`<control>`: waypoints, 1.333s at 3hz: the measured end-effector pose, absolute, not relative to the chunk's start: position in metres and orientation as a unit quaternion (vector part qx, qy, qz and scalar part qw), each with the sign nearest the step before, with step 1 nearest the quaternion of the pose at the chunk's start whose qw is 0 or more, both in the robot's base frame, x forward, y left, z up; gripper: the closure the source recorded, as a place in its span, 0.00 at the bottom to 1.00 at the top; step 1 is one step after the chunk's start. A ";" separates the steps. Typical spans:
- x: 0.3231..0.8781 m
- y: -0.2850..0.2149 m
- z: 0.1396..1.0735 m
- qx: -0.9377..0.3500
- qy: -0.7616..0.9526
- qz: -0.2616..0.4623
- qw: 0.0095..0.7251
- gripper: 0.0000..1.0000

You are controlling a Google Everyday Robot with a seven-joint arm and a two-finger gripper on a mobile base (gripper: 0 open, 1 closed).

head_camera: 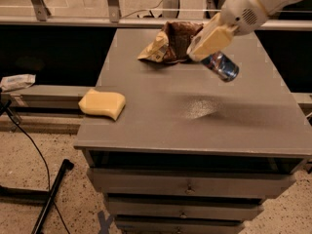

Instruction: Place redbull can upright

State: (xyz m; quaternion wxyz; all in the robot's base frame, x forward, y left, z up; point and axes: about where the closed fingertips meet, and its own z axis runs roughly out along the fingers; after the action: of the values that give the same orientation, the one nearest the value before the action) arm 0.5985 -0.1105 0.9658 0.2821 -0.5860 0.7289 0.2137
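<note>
Next, I let go of the redbull can with my gripper so that it stands upright on the open grey tabletop point(204, 99) in front of the snack bag.
The redbull can point(222, 66) is blue and silver and hangs tilted in the air above the grey table point(195, 126), its free end pointing down to the right. My gripper point(210, 44) is shut on the can's upper end, with a cream-coloured finger point(209, 40) over it. The gripper is over the right middle of the table, just in front of the snack bag. The can's shadow lies on the tabletop below it.
A brown and yellow snack bag point(168, 45) lies at the back middle of the table. A yellow sponge block point(102, 103) sits near the left front edge. Drawers point(190, 186) are under the tabletop. A black cable point(29, 145) runs on the floor at left.
</note>
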 end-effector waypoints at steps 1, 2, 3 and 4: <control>0.591 -0.121 1.021 -0.542 0.687 0.272 0.400 1.00; 0.568 -0.116 1.047 -0.495 0.633 0.333 0.493 1.00; 0.560 -0.115 1.031 -0.421 0.621 0.381 0.540 1.00; 0.562 -0.111 1.017 -0.399 0.633 0.387 0.539 1.00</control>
State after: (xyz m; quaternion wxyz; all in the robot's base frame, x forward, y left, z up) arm 0.5622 -0.1105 1.0165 0.5388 -0.3987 0.6331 0.3871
